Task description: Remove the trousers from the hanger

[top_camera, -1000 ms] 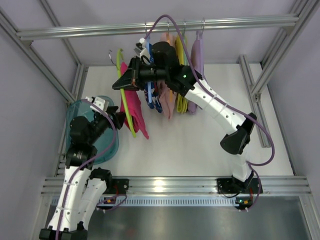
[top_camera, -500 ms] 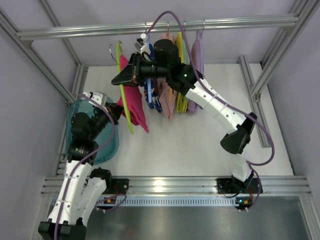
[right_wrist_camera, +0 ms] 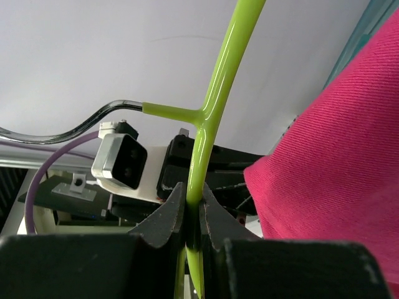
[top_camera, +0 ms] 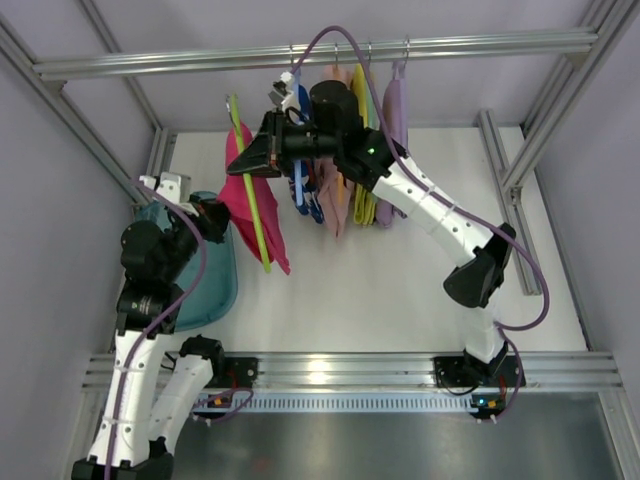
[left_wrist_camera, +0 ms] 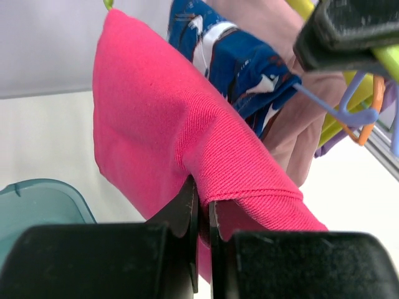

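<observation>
Next, my left gripper lets go of the magenta trousers over the near half of the teal bin (top_camera: 203, 274).
The magenta trousers (top_camera: 248, 195) hang draped over the lime-green hanger (top_camera: 252, 205), left of the rail's other garments. My right gripper (top_camera: 250, 160) is shut on the hanger's green bar (right_wrist_camera: 218, 87), just below where its metal hook (right_wrist_camera: 93, 121) joins. My left gripper (top_camera: 216, 213) is at the trousers' left edge. In the left wrist view the left gripper (left_wrist_camera: 204, 202) is shut on a fold of the trousers (left_wrist_camera: 156, 124), the fabric pulled taut towards it. The trousers (right_wrist_camera: 336, 174) fill the right side of the right wrist view.
Other garments (top_camera: 345, 190) hang on hangers from the metal rail (top_camera: 450, 45), among them a blue patterned one (left_wrist_camera: 243, 62) and a peach one (left_wrist_camera: 305, 124). A teal bin (top_camera: 205, 290) sits at the left under my left arm. Frame posts stand on both sides.
My left gripper has shut on the trousers' edge and drawn back to the left, spreading the fabric that way. The right gripper with the hanger has barely moved.
</observation>
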